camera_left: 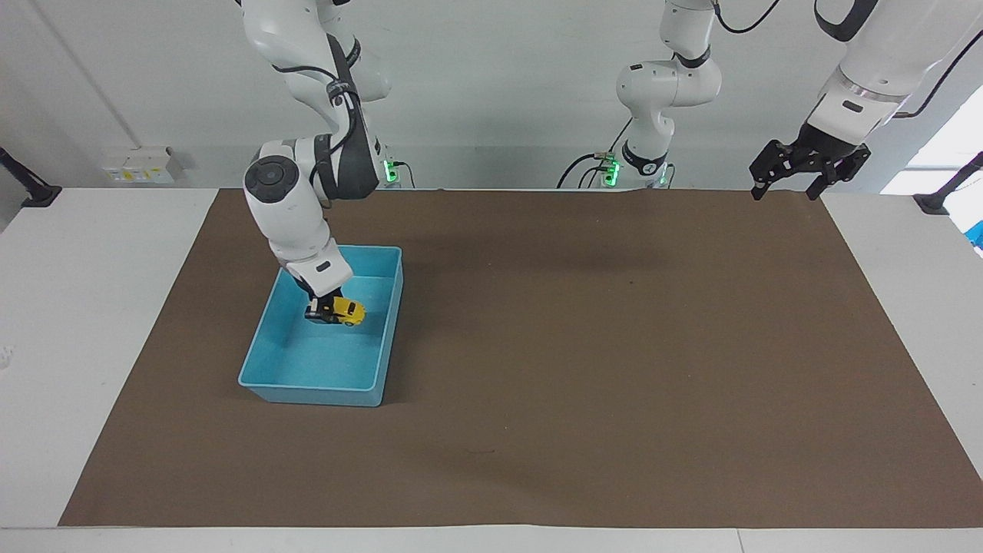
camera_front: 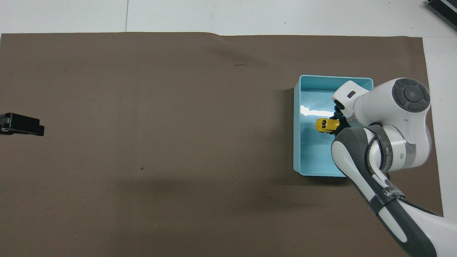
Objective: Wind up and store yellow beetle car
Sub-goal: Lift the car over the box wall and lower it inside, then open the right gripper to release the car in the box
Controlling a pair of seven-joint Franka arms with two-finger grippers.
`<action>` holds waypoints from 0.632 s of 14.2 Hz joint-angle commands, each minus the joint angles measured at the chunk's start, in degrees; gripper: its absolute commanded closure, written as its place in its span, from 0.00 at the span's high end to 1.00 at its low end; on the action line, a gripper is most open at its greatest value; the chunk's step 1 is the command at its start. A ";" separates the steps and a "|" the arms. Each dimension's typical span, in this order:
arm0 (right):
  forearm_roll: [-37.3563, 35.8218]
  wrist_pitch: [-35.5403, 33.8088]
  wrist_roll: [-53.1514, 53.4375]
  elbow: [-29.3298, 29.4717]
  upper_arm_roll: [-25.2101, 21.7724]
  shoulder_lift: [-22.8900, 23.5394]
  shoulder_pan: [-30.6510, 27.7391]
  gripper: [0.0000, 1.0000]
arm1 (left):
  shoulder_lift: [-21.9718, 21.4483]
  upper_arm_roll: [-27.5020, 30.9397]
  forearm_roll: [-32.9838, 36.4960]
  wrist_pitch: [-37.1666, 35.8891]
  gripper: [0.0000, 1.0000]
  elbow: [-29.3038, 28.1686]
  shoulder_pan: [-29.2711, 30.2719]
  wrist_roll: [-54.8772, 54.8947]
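Note:
Next, I lower the yellow beetle car, now held well above the blue tray's bottom, and then release it from my right gripper on the blue tray's bottom, near the middle (camera_front: 323, 133).
The yellow beetle car (camera_left: 343, 310) is held by my right gripper (camera_left: 326, 309) over the blue tray's floor; I cannot tell how high, or if the wheels touch. The gripper is shut on the car's rear end. In the overhead view the car (camera_front: 326, 125) shows near the tray's middle, with the right gripper (camera_front: 336, 122) partly hidden under the arm's wrist. The tray (camera_front: 297, 150) stands toward the right arm's end of the table. My left gripper (camera_left: 784, 187) waits open and empty, raised over the table's edge by its base; it also shows in the overhead view (camera_front: 22, 124).
A brown mat (camera_left: 584, 369) covers most of the white table (camera_left: 84, 322). The right arm's forearm (camera_front: 378, 171) hangs over the tray's near end. The left arm's base (camera_left: 653, 130) stands at the table's robot end.

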 commanded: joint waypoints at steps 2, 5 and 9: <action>-0.80 5.04 -1.56 -4.84 0.51 -1.32 -0.73 0.00 | -0.65 -0.50 0.26 0.22 1.00 -0.41 0.70 0.84; -0.80 7.94 -4.27 -6.07 0.51 -0.70 -0.81 0.00 | -0.65 -0.50 0.26 0.22 1.00 -0.41 0.70 0.84; -0.80 10.32 -5.24 -6.95 0.51 0.26 -0.81 0.00 | -0.65 -0.50 0.26 0.22 1.00 -0.41 0.70 0.84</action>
